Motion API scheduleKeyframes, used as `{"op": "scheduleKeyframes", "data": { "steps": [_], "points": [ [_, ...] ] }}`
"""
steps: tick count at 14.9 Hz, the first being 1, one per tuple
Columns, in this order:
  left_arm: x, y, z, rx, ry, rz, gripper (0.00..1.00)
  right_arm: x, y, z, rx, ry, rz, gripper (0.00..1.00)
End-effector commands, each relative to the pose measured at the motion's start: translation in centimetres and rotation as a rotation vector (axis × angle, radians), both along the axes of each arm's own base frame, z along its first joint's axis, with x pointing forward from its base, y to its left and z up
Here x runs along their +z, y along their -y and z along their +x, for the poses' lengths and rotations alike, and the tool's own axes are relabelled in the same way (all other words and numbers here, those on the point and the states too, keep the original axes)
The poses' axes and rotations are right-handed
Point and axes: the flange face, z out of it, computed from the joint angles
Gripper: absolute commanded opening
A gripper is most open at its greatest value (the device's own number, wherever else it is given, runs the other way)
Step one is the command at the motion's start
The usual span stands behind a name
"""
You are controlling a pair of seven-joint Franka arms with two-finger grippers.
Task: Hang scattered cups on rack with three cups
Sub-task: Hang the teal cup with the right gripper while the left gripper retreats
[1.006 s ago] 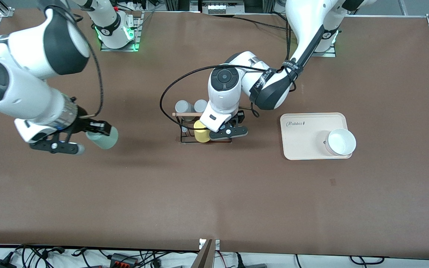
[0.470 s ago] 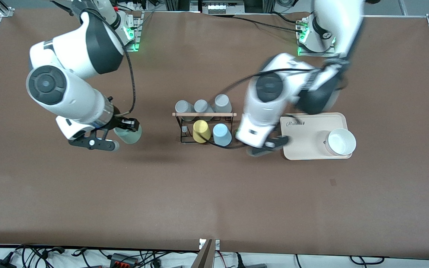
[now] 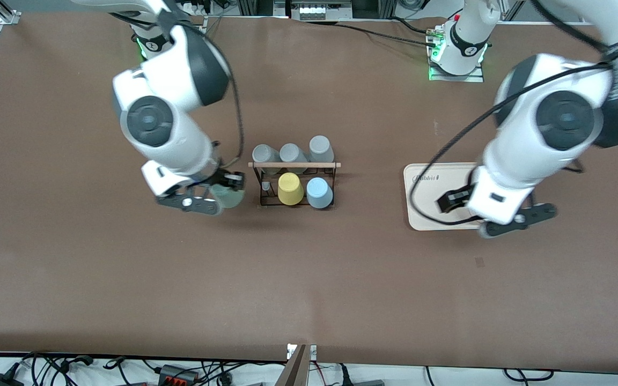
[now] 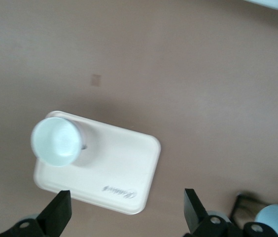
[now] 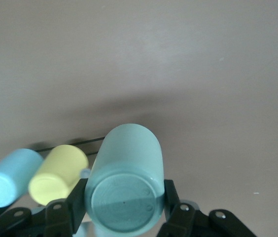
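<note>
My right gripper is to let go of the pale mint green cup on the rack's empty peg (image 3: 266, 192) (image 5: 87, 174) beside the yellow cup.
My right gripper (image 3: 222, 195) is shut on the pale mint green cup (image 3: 232, 198) and holds it on its side well above the table, beside the rack (image 3: 262, 185) at the right arm's end. In the right wrist view the cup's base (image 5: 124, 205) sits between the fingers. The light blue cup (image 3: 319, 192) hangs on the rack next to a yellow cup (image 3: 290, 188). Three grey cups (image 3: 290, 153) hang along the wooden rod (image 3: 330, 165). My left gripper (image 3: 518, 220) is open and empty over the cream tray (image 3: 427, 193).
The white cup (image 4: 55, 140) stands on the tray (image 4: 124, 168); in the front view the left arm hides it. In the right wrist view the yellow cup (image 5: 57, 173) and blue cup (image 5: 8, 177) lie just past the held cup.
My left gripper let go of the light blue cup on the rack and swung away over the tray. My right gripper carried the mint cup across to the rack.
</note>
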Motion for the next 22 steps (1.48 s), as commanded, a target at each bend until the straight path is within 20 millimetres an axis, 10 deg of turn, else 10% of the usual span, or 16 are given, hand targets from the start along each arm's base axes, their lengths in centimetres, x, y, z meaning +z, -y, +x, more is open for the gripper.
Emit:
{"op": "scheduleKeyframes", "data": {
  "steps": [1,10,22],
  "points": [
    [1.8,-3.3,-2.0,-0.066,-0.065,-0.011,1.0,-1.3,-3.1,-0.7,-0.038,0.015,0.012,0.43],
    [0.0,-4.7,-9.5,-0.106,-0.008,-0.045,1.0,-5.4,-6.1,-2.6,-0.024,0.015,-0.036,0.43],
    [4.7,-10.0,-7.3,-0.288,-0.011,-0.074,1.0,-11.4,-6.9,-3.6,0.011,0.0,-0.079,0.46]
  ]
}}
